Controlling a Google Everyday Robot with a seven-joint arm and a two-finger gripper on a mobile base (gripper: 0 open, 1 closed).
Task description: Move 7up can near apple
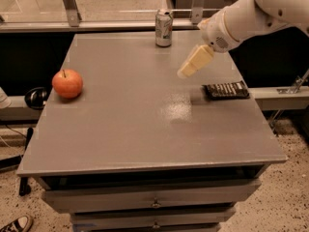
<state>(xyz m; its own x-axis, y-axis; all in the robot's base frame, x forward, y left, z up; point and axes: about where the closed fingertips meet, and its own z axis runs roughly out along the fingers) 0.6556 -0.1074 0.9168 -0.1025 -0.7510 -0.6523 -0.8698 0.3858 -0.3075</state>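
Next, the robot's gripper needs to go to the 7up can at the table's far edge and close on the middle of its body (163, 29).
The 7up can (163, 28), silvery-white with green markings and a silver top, stands upright at the far edge of the grey table (120, 129), near its middle. The orange-red apple (67, 83) with a dark stem sits near the table's left edge. My gripper (186, 70), with cream-coloured fingers (195, 61), hangs above the table on the white arm that enters from the upper right. It is to the right of the can and a little nearer to me. It holds nothing that I can see.
A flat black packet (226, 90) lies near the table's right edge, below the arm. Drawers (154, 203) front the table. A glass railing (72, 6) runs behind the far edge. A shoe (14, 224) lies on the floor at the lower left.
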